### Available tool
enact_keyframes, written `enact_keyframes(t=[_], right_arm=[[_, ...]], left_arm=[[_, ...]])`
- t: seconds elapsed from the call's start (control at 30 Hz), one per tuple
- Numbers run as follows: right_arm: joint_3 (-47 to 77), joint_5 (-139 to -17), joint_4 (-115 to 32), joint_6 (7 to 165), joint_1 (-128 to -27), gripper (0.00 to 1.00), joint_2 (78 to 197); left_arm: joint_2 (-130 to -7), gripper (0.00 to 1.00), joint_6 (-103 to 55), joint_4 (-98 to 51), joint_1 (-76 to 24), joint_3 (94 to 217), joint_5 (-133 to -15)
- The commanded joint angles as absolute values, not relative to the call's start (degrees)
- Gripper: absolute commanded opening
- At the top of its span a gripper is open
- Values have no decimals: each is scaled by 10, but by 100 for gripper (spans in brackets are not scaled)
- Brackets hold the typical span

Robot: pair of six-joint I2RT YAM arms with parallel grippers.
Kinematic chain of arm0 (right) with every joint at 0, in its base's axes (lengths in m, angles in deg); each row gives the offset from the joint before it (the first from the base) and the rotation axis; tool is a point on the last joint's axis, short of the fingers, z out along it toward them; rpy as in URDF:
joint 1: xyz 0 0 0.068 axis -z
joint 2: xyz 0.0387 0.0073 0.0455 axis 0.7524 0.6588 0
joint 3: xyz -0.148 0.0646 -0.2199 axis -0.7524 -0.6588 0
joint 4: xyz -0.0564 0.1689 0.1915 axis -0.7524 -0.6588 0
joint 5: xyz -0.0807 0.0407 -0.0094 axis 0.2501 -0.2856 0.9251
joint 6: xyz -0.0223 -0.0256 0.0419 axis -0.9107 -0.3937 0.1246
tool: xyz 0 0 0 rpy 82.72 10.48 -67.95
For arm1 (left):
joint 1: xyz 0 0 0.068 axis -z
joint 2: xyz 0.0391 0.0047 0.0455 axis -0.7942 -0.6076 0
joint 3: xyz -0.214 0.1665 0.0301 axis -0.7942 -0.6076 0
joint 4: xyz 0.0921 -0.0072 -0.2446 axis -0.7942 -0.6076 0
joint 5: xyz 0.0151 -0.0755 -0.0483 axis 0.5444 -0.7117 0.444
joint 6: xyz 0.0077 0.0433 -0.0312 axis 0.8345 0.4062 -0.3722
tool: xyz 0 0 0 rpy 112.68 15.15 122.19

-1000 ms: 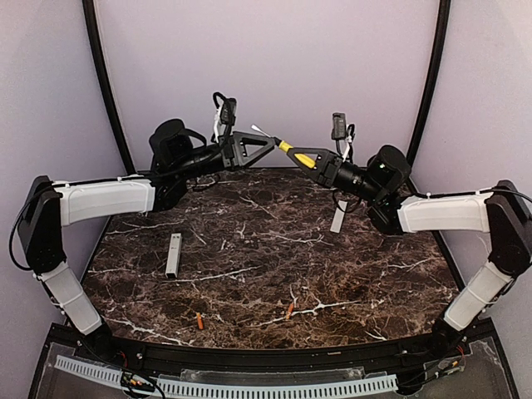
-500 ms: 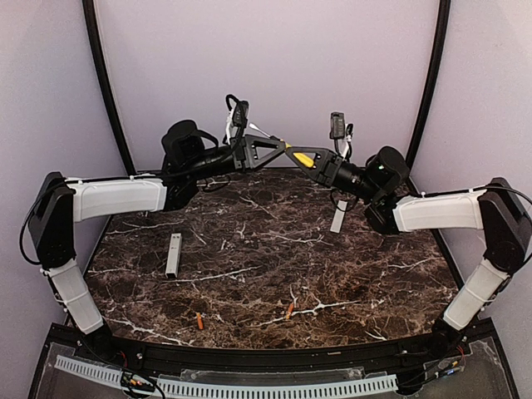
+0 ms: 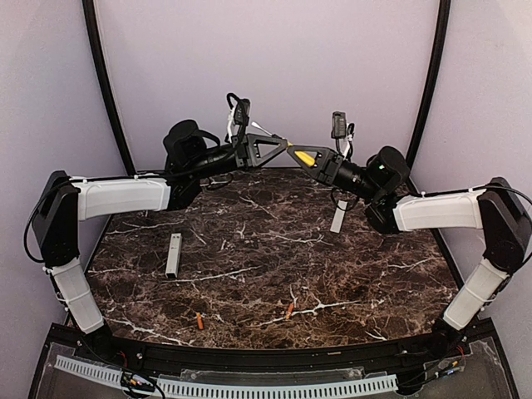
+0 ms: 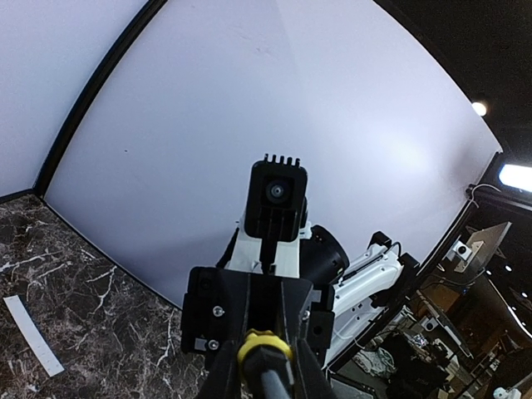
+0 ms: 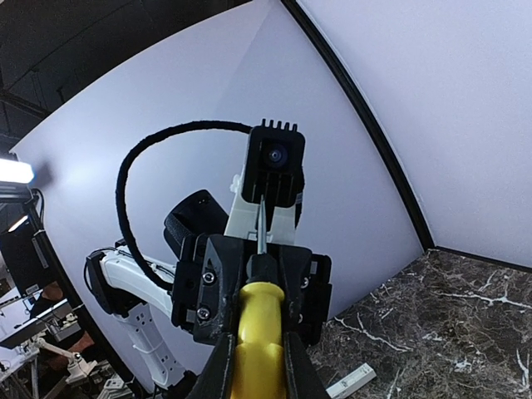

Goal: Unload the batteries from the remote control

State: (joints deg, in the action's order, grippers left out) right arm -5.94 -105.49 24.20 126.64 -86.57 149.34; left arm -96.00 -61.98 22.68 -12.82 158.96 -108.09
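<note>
My left gripper needs to let go of the yellow-handled tool on the marble table (image 3: pixel 201 255), close beside the remote control and toward the white cover piece.
The remote control (image 3: pixel 173 254) lies flat on the left of the marble table (image 3: pixel 266 249), with its recess facing up. Two orange batteries (image 3: pixel 199 319) (image 3: pixel 289 310) lie loose near the front edge. Both grippers meet in the air above the back of the table. My right gripper (image 3: pixel 298 153) (image 5: pixel 259 366) is shut on the handle of a yellow-handled tool (image 3: pixel 307 157) (image 5: pixel 259 332). My left gripper (image 3: pixel 282 143) (image 4: pixel 266 370) is shut on the tool's black front end with its yellow collar (image 4: pixel 266 347). Neither gripper is near the remote control or the batteries.
A flat white cover strip (image 3: pixel 338 218) (image 4: pixel 33 335) lies on the table's right side below the right arm. The purple back wall stands close behind both grippers. Black curved frame posts (image 3: pixel 104 83) rise at both back corners.
My left arm has reached to the right, toward the tool, and its jaws have shut on the tool's front end. The right arm has barely moved.
</note>
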Motion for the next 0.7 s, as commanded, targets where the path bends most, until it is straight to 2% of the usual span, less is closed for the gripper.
enact_keyframes(t=[0.0,0.03,0.23,0.33,0.47,0.67], right_arm=[[-55,-1057,228,1249,-866,2,1489],[-53,-1056,204,1237,-865,9,1483],[-54,-1006,23,1120,-864,65,1428],[-66,-972,-44,1073,-856,85,1394],[-88,-940,-122,1019,-843,94,1344],[-81,-840,-302,950,-829,95,1306]], left_arm=[[-960,0,-624,234,-126,1601,-1087],[-959,0,-621,225,-126,1601,-1088],[-941,0,-579,136,-126,1602,-1079],[-927,0,-556,88,-126,1602,-1076],[-919,0,-503,-26,-127,1607,-1068],[-902,0,-434,-230,-127,1648,-1018]])
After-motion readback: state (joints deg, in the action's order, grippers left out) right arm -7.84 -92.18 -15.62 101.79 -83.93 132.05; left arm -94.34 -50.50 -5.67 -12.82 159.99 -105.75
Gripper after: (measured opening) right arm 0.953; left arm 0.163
